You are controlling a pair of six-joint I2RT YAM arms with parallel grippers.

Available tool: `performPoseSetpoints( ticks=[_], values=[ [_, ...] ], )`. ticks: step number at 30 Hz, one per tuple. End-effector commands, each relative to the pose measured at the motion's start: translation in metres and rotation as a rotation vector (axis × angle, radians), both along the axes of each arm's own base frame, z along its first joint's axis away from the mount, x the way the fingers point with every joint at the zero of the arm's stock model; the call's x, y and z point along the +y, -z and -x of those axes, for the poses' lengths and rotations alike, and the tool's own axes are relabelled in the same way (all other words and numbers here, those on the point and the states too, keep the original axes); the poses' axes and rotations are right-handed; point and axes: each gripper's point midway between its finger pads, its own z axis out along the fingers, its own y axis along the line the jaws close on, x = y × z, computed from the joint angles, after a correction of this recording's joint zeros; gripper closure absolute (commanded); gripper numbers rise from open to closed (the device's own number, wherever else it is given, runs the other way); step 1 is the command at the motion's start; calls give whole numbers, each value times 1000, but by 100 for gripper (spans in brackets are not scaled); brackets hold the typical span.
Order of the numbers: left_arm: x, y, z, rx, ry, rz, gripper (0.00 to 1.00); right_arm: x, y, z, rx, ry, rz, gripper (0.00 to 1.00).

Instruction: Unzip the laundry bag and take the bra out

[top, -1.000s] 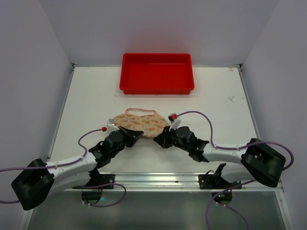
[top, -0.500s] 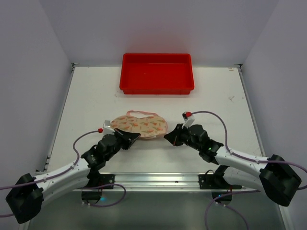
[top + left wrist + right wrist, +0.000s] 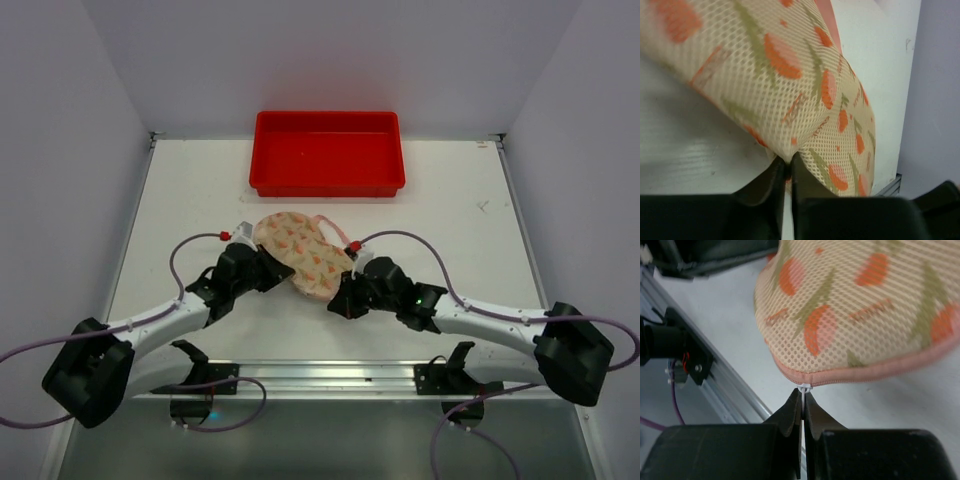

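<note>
The robot's left gripper is pinching the bunched mesh while the bag lies crooked, so it should open and grab the pink zip edging [image 3: 312, 293] to hold the zip steady.
The laundry bag [image 3: 301, 250], peach mesh with orange and green print and pink zip edging, lies tilted between the arms on the table. My left gripper [image 3: 277, 273] is shut on a pinch of the bag's mesh [image 3: 788, 155] at its left edge. My right gripper [image 3: 338, 303] is shut on the white zip pull [image 3: 804, 389] at the bag's [image 3: 860, 305] pink edge. The zip looks closed along the part in view. The bra is hidden.
A red plastic tray [image 3: 327, 153] stands at the back of the table [image 3: 470, 240]. The metal rail [image 3: 330, 375] runs along the near edge, also in the right wrist view [image 3: 715, 385]. White walls stand on both sides.
The bag has turned and its left end has swung toward the back. My left gripper moved slightly toward the back with the bag's edge. My right gripper moved toward the near side, still holding the zip pull.
</note>
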Motion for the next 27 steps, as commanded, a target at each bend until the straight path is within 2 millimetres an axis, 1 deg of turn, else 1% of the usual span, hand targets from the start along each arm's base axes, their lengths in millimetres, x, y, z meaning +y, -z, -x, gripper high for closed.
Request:
performPoseSetpoints(
  ticks=[1, 2, 3, 4, 5, 6, 7, 8, 9, 10, 11, 12, 13, 15, 16, 17, 18, 19, 21, 22, 23, 24, 27],
  values=[
    [0, -14, -21, -85, 71, -116, 83, 34, -13, 21, 19, -122, -27, 100],
    [0, -18, -22, -90, 63, -108, 76, 44, -12, 22, 33, -139, -29, 100],
    [2, -26, -22, -108, 48, -94, 67, 54, -16, 26, 30, -160, -43, 100],
    [4, -28, -20, -105, 38, -87, 47, 60, -15, 25, 30, -166, -40, 100],
    [7, -25, -15, -87, 25, -78, 36, 69, -23, 22, 18, -171, -52, 100],
    [10, -34, -12, -108, 11, -61, 27, 76, -15, 21, 24, -176, -38, 100],
    [16, -28, -5, -74, 3, -78, 15, 80, -15, 20, 23, -182, -41, 100],
    [19, -25, 0, -55, -5, -80, 11, 87, -20, 15, 14, -180, -51, 100],
    [24, -28, 5, -55, -18, -78, 9, 92, -20, 13, 10, -178, -56, 100],
    [29, -19, 13, -16, -30, -81, 8, 95, -13, 10, 17, -173, -41, 100],
    [29, -22, 18, -24, -28, -55, 8, 101, -17, 6, 8, -172, -53, 100],
    [29, -19, 22, -14, -31, -40, 8, 103, -11, 5, 17, -168, -46, 100],
    [31, -10, 27, 14, -44, -19, 9, 106, -12, 3, 13, -169, -49, 100],
    [26, -6, 33, 24, -24, 17, 11, 111, -13, 1, 13, -171, -54, 100],
    [25, -2, 34, 37, -28, 35, 15, 112, -9, 0, 18, -168, -48, 100],
    [24, 4, 36, 56, -23, 36, 17, 113, -9, -1, 15, -166, -49, 100],
    [19, 1, 35, 45, -10, 60, 19, 114, -9, -2, 13, -167, -50, 100],
    [16, -2, 32, 33, -6, 78, 24, 115, -8, -2, 16, -166, -48, 100],
    [12, 0, 31, 45, -1, 88, 30, 114, -6, -2, 18, -166, -42, 100],
    [9, -4, 28, 30, -1, 104, 40, 114, -5, -2, 21, -166, -39, 100],
    [8, -3, 27, 35, -5, 105, 45, 112, -4, -1, 22, -164, -34, 100],
    [8, -4, 26, 32, -7, 109, 56, 110, -3, -2, 21, -155, -28, 100],
    [8, -3, 23, 27, -20, 110, 72, 102, -3, 1, 20, -146, -23, 100]
  ],
)
